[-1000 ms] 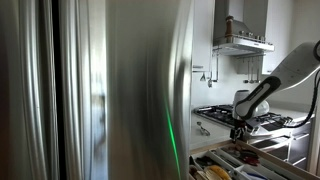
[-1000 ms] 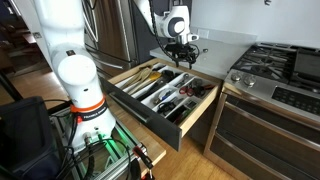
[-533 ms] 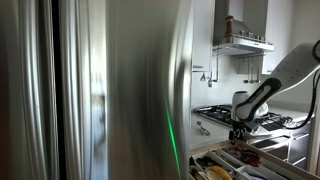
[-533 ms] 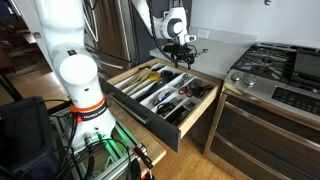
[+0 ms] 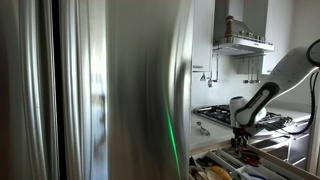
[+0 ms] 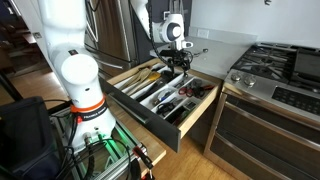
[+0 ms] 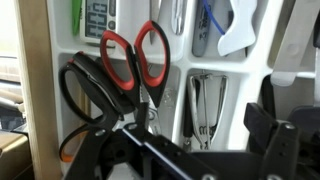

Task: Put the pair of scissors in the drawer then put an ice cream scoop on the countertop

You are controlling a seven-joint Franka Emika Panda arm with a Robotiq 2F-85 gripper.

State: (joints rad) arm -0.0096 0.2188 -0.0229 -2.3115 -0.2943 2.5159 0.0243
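My gripper should close around the middle of the thin metal utensil (image 5: 232, 157) (image 7: 205, 103), in the compartment of the white tray next to the red-handled scissors.
The drawer (image 6: 148, 112) stands pulled out below the countertop (image 6: 218, 44); its pale divided interior holds utensils. My gripper (image 6: 174, 62) hangs low over its back part and also shows in an exterior view (image 5: 238, 141). In the wrist view the gripper (image 7: 185, 150) is open, its two black fingers wide apart over a white utensil tray (image 7: 245, 95). A red-handled pair of scissors (image 7: 135, 55) lies in the drawer beside a black-handled pair (image 7: 85, 90), blades pointing toward my left finger. A thin metal utensil (image 7: 205, 110) lies between the fingers. A metal ice cream scoop lies on the countertop.
A black gas hob (image 6: 275, 65) with darker drawers below it stands beside the open drawer; it also shows in an exterior view (image 5: 225, 113). A steel fridge (image 5: 100, 90) fills the near side. The robot's white base (image 6: 75, 80) stands in front of the drawer.
My gripper has come down from countertop height to just above the drawer's contents. The drawer and the hob have not moved.
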